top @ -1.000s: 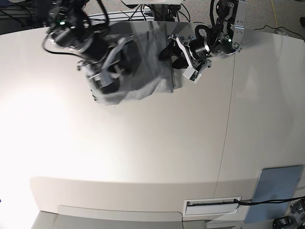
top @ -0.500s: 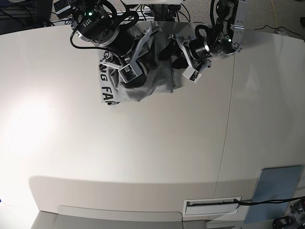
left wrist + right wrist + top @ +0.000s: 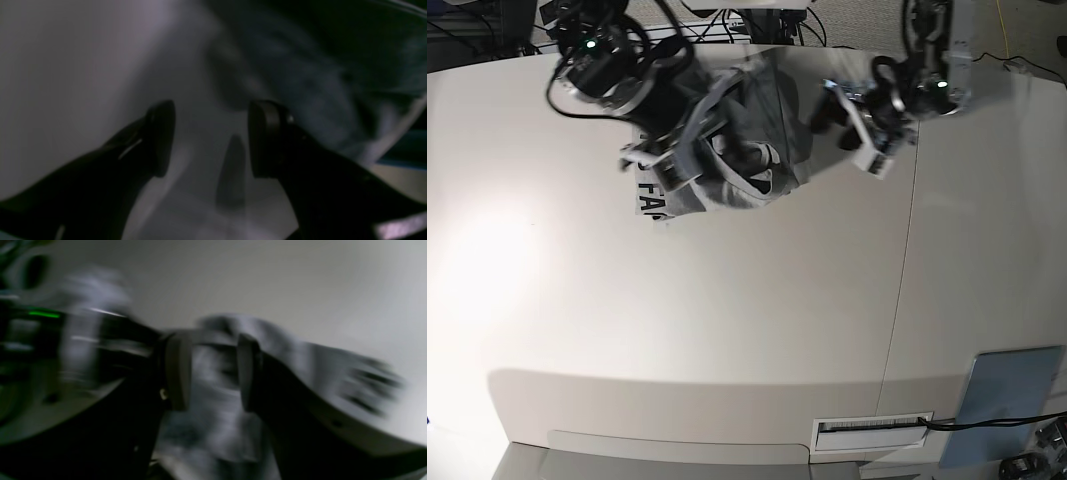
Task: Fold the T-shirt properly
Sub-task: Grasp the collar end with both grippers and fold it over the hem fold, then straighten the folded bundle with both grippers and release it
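My left gripper is facing a folded T-shirt bunched around a gaping fold, so it should grab the loose cloth (image 3: 772, 153) next to that fold and help pull the folded T-shirt straight before releasing it.
The heather-grey T-shirt (image 3: 762, 135) lies bunched at the far middle of the white table (image 3: 727, 330), with black lettering (image 3: 652, 195) showing at its left edge. My right gripper (image 3: 727, 155) is on the bunch. In the blurred right wrist view its jaws (image 3: 211, 373) stand narrowly apart with grey fabric (image 3: 213, 426) behind them. My left gripper (image 3: 820, 115) sits just right of the shirt. In the left wrist view it (image 3: 211, 138) is open and empty above the table, with the shirt (image 3: 300, 83) beyond it.
A table seam (image 3: 907, 260) runs front to back on the right. A blue-grey pad (image 3: 1012, 400) and a white slotted label (image 3: 872, 430) sit at the front right. Cables and arm bases crowd the far edge.
The right arm swung over the shirt and dragged it, turning up the lettered edge at the left and bunching the cloth. The left gripper moved right, away from the shirt.
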